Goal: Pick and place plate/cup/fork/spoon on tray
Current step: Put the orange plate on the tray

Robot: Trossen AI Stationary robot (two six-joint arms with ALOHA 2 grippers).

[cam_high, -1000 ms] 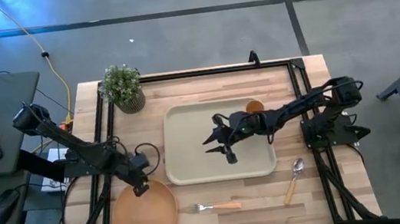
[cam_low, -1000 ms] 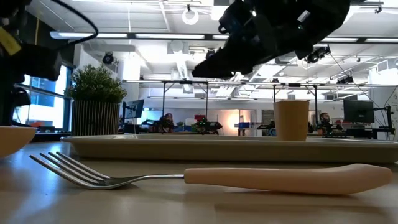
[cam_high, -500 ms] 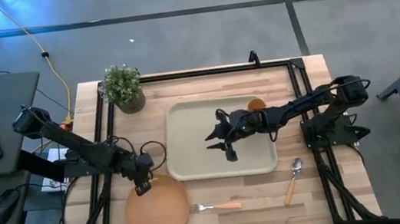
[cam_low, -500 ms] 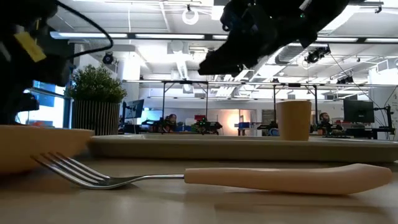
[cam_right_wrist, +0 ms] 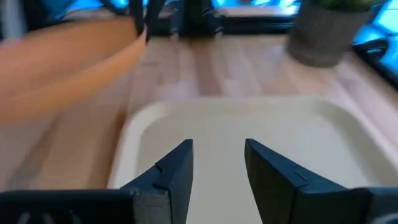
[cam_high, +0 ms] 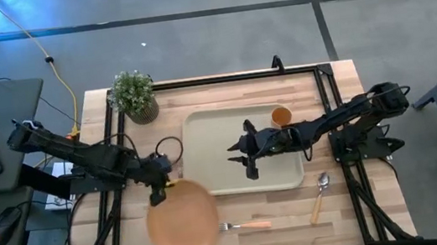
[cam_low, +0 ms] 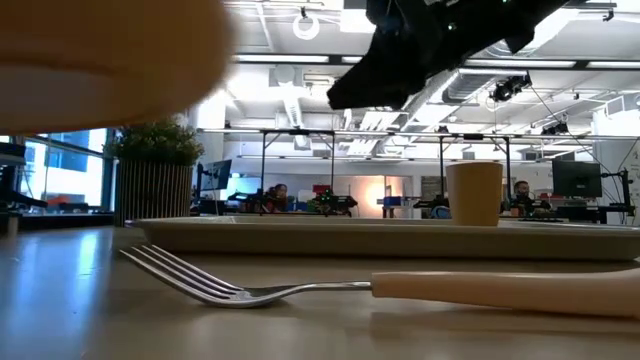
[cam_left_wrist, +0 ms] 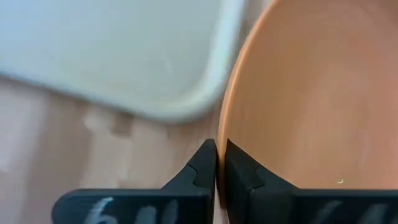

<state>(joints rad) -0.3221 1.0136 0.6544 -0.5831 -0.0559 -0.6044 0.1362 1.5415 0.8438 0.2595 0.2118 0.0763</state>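
Observation:
Next, I set the orange plate down with my left gripper on the beige tray (cam_high: 225,138) next to the orange cup, toward the potted plant.
The round orange plate (cam_high: 182,222) hangs over the table's near left part, above the fork's tines. My left gripper (cam_high: 160,191) is shut on its rim. It shows blurred and high in the low view (cam_low: 110,60). The beige tray (cam_high: 205,145) lies in the middle with the orange cup (cam_high: 281,117) standing in its far right corner. My right gripper (cam_high: 250,167) hovers open over the tray, holding nothing. The fork (cam_high: 245,225) and the spoon (cam_high: 321,194) lie flat on the wood near the tray's front edge. My left gripper pinches the plate's rim (cam_left_wrist: 222,134) between its two fingers, on the side of the plate that faces the far left. The fingers come slanting down from the table's left. The plate is lifted clear of the table, reaching out toward the near right from the fingers.
A potted plant (cam_high: 135,95) stands at the far left corner. A black frame (cam_high: 221,78) runs around the table's edges. Bare wood lies between the tray's near edge and the cutlery. A desk with a mouse and a keyboard stands left of the table.
My left gripper has gone toward the table's right edge and up with the plate. The plate stood on the wood half a second ago and now hangs clear, closer to the tray. The fork has slid a little toward the right edge.

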